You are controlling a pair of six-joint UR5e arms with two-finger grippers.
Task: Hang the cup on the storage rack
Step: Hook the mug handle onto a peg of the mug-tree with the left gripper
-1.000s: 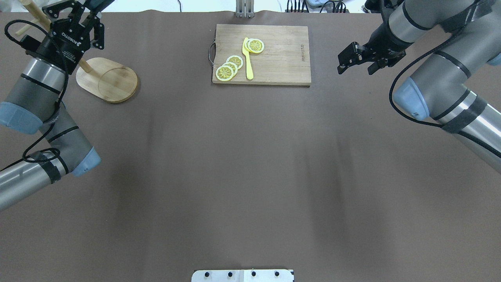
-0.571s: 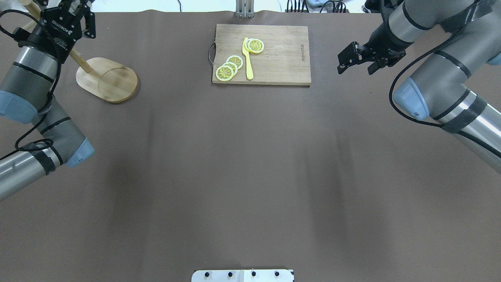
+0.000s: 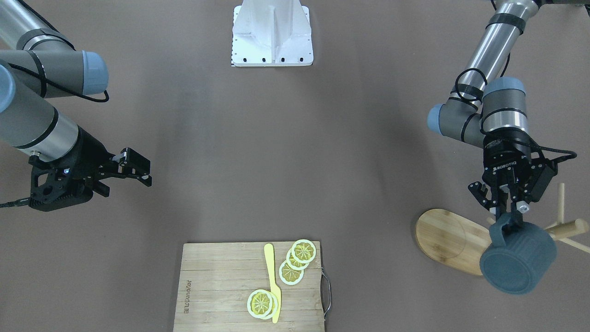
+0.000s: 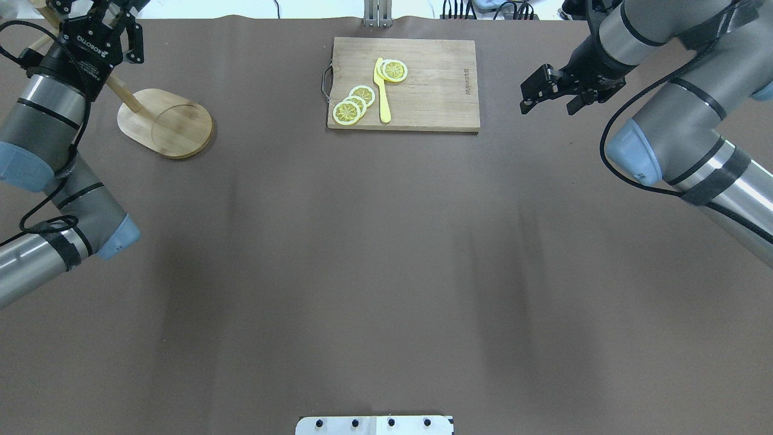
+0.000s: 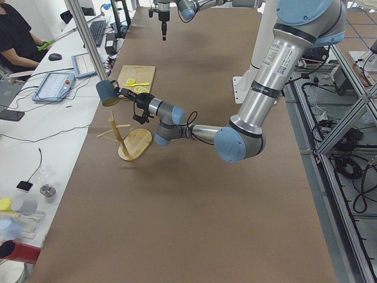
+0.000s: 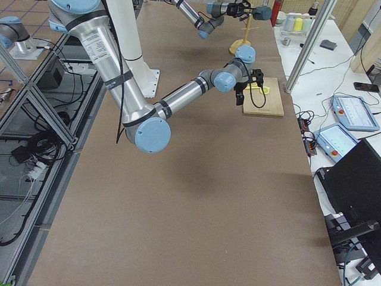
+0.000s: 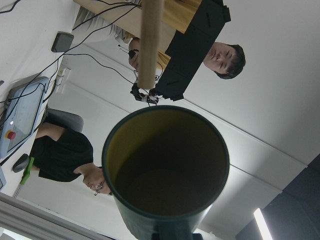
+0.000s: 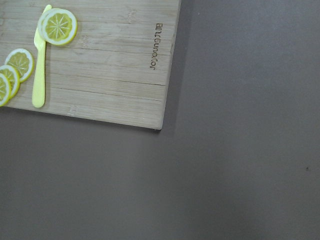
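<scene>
My left gripper needs to let go of the dark teal cup on the rack's peg (image 3: 525, 248) (image 7: 147, 72) between the oval base and the tip of the post.
The dark teal cup (image 3: 518, 260) hangs from my left gripper (image 3: 507, 216), which is shut on its loop handle. The cup is held in the air, tilted, next to the bamboo storage rack, whose oval base (image 3: 449, 240) rests on the table. The cup sits close to a peg (image 3: 568, 228). In the left wrist view the cup's olive inside (image 7: 165, 165) faces the camera, with a peg (image 7: 150, 45) just above its rim. In the overhead view the left gripper (image 4: 99, 6) is at the top edge, above the rack (image 4: 166, 124), and the cup is out of view. My right gripper (image 3: 123, 180) is open and empty.
A bamboo cutting board (image 4: 423, 84) with lemon slices (image 4: 353, 104) and a yellow knife (image 4: 381, 90) lies at the far middle of the table. My right gripper (image 4: 548, 107) hovers just right of it. Operators sit beyond the table's far edge (image 5: 17, 35).
My left gripper has moved left and toward the table's far edge with the cup, which remains out of the overhead view. The right arm has barely moved.
</scene>
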